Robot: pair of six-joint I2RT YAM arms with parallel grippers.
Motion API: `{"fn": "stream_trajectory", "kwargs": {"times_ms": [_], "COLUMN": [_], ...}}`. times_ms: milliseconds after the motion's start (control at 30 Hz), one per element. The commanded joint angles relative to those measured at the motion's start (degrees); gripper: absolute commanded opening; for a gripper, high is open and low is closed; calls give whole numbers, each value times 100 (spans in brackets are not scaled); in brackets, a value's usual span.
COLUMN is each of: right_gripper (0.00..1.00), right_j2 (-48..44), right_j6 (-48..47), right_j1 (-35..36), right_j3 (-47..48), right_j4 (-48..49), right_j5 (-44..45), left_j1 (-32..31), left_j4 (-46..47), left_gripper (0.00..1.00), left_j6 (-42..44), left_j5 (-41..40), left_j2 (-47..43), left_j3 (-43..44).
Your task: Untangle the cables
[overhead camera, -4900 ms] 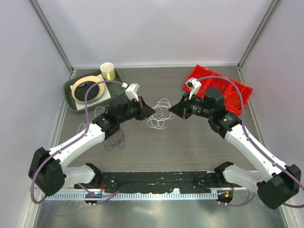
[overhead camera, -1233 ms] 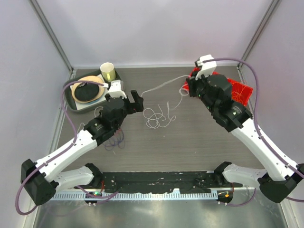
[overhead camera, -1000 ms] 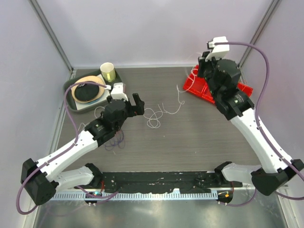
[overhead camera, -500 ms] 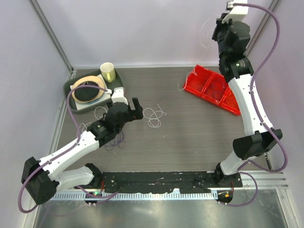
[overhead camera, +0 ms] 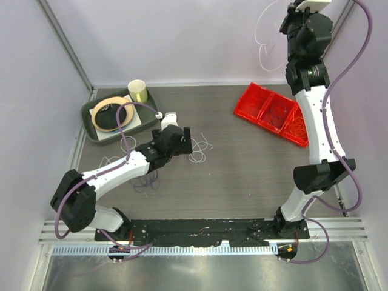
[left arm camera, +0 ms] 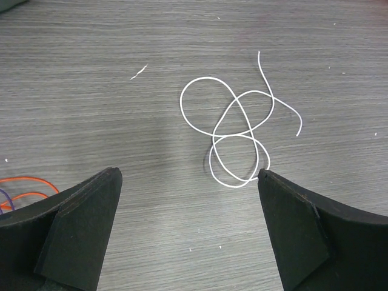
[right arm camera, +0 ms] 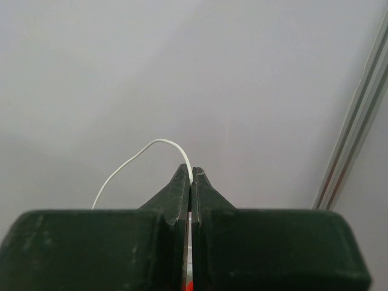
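I will use my right gripper to put the white cable down in the empty compartment of the red bin (overhead camera: 253, 104).
On the table lies a white cable (overhead camera: 197, 149) in a few crossed loops (left arm camera: 233, 134). My left gripper (overhead camera: 185, 140) stands open just beside and above it, and nothing is between its fingers (left arm camera: 188, 176). A second white cable (overhead camera: 262, 43) hangs free in front of the back wall. My right gripper (overhead camera: 286, 23), raised high, is shut on that strand, which arcs out of the closed fingertips (right arm camera: 191, 174) as a thin white cable (right arm camera: 138, 156). Orange-red and purple cables (overhead camera: 145, 180) lie under the left forearm, and an orange-red cable (left arm camera: 24, 182) shows at the left wrist view's edge.
A red bin (overhead camera: 260, 103) at the back right holds orange cables (overhead camera: 297, 127). A green tray (overhead camera: 91, 130) at the back left carries a tape roll (overhead camera: 112, 114) and a cup (overhead camera: 137, 91). Another white loop (overhead camera: 127, 144) lies by the tray.
The right arm has swung up and back, lifting one white cable clear of the table. The left gripper has come down and opened, close to the loops left lying there.
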Motion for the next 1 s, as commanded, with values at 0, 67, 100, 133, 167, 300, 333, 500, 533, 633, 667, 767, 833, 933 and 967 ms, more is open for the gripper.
{"fn": "stream_trajectory", "kwargs": {"times_ms": [0, 67, 100, 133, 167, 300, 333, 500, 533, 633, 667, 767, 833, 933, 967], "right_gripper": [1, 1, 1, 1, 1, 1, 1, 1, 1, 1, 1, 1, 1, 1, 1], "right_j2": [314, 402, 472, 499, 517, 403, 359, 437, 516, 701, 745, 955, 1044, 1123, 1132], "right_j6": [99, 204, 240, 283, 327, 266, 249, 266, 284, 179, 118, -208, -383, -393, -349], "right_j1": [-224, -286, -295, -339, -339, -348, -348, -383, -383, -392, -401, -401, -409, -427, -427], "right_j3": [-58, -146, -251, -322, -401, -1347, -1516, -1704, -1598, -1202, -1080, -851, -815, -841, -954], "right_j4": [137, 163, 172, 181, 172, 714, 865, 1271, 1262, 1209, 1262, 1324, 1332, 1254, 1236], "right_j5": [-171, -250, -259, -155, -84, 128, 145, 312, 321, 409, 461, 838, 998, 866, 805], "left_j1": [29, 29, 29, 29, 38, 29, 20, 29, 20, 29, 29, 20, 20, 29, 29], "left_j4": [102, 93, 76, 67, 41, -117, -152, -258, -276, -258, -258, -320, -337, -355, -355], "left_gripper": [100, 100, 100, 100, 100, 100, 100, 100, 100, 100, 100, 100, 100, 100, 100], "left_j6": [-66, -84, -92, -93, -110, -136, -145, -215, -242, -303, -303, -312, -295, -312, -312], "left_j5": [106, 98, 72, 45, 28, -69, -87, -78, -69, -69, -69, -70, -87, -96, -87], "left_j2": [48, 100, 109, 127, 136, 127, 127, 127, 127, 118, 118, 136, 145, 153, 162], "left_j3": [242, 234, 233, 233, 233, 198, 190, 137, 128, 67, 49, 31, 40, 31, 23]}}
